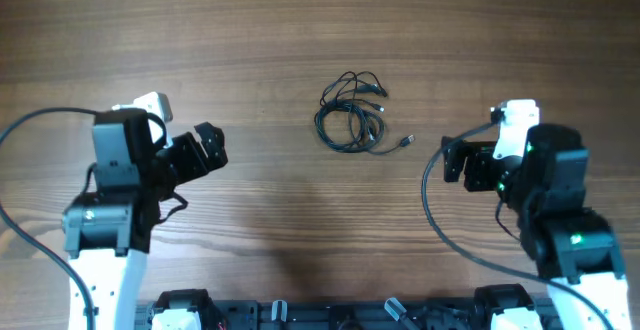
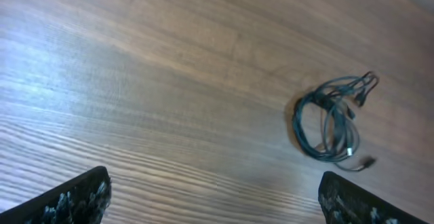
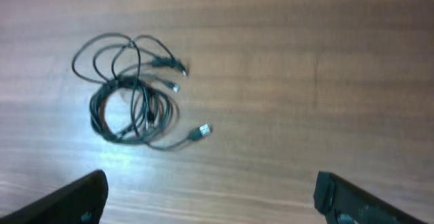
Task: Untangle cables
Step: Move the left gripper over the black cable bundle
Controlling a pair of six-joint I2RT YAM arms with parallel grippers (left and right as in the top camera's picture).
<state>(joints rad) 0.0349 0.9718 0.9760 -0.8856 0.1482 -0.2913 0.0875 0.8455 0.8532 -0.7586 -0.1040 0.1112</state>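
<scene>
My left gripper is to grab, next, the coil's side [image 1: 320, 133] [image 2: 298, 130] opposite the trailing plug, where the looped black cables bunch together.
The cables [image 1: 352, 118] are thin black cords with small plug ends, looped in a loose tangle on the wooden table [image 1: 300, 30], between the two arms. They also show in the left wrist view [image 2: 332, 124] at the right and in the right wrist view [image 3: 132, 102] at the upper left. One plug [image 3: 201, 130] trails out to the right of the coil. My left gripper [image 1: 210, 150] is open and empty, left of the tangle. My right gripper [image 1: 458, 158] is open and empty, right of it. Neither touches the cables.
Thick black arm cables [image 1: 430, 210] curve over the table at the far left [image 1: 25, 130] and by the right arm. The arm bases stand at the near edge [image 1: 330, 315].
</scene>
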